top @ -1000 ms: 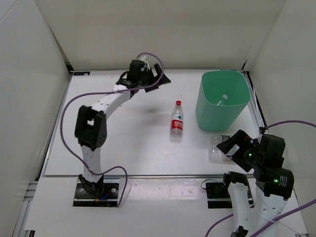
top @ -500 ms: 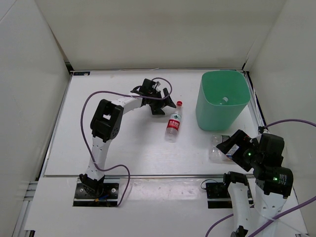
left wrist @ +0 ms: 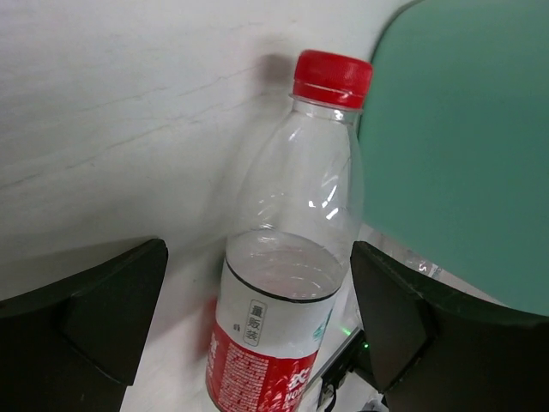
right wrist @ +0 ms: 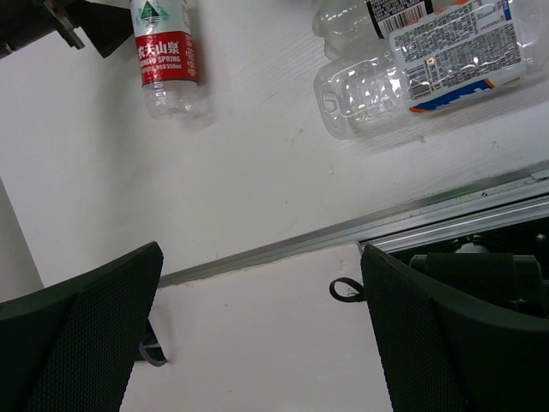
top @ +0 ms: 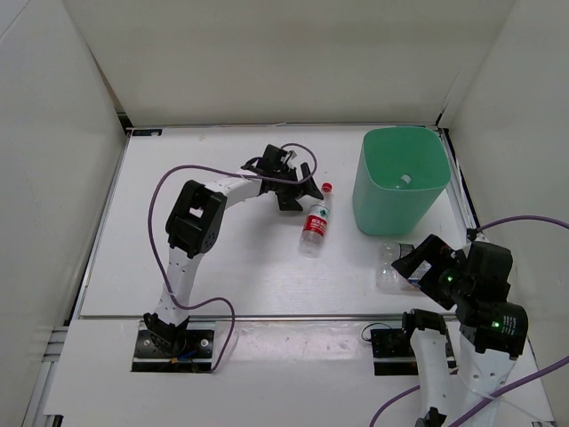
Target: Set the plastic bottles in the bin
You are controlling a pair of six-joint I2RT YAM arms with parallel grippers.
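The robot's right gripper needs to next close on the blue-and-white label [top: 413,274] [right wrist: 426,77] of the nearer clear bottle, beside that bottle's clear end.
The red-capped bottle [top: 314,221] with a red-white label lies on the table left of the mint-green bin [top: 378,209]. My left gripper [top: 300,187] is open and low at the bottle's cap end. In the left wrist view the bottle [left wrist: 292,283] lies between the two fingers of the left gripper [left wrist: 257,257], apart from both, with the bin [left wrist: 463,146] behind it. A white cap [top: 404,180] shows inside the bin. Two clear bottles [top: 391,267] lie side by side in front of the bin. My right gripper [top: 425,267] hovers beside them, open and empty.
White walls enclose the table on three sides. A metal rail [right wrist: 412,225] runs along the near table edge. In the right wrist view, past the right gripper [right wrist: 262,249], the two clear bottles [right wrist: 412,60] and the red-label bottle [right wrist: 167,60] lie on the table.
My left arm has swung from the back of the table down to the red-capped bottle, and the bottle has turned slightly. The right arm has barely moved.
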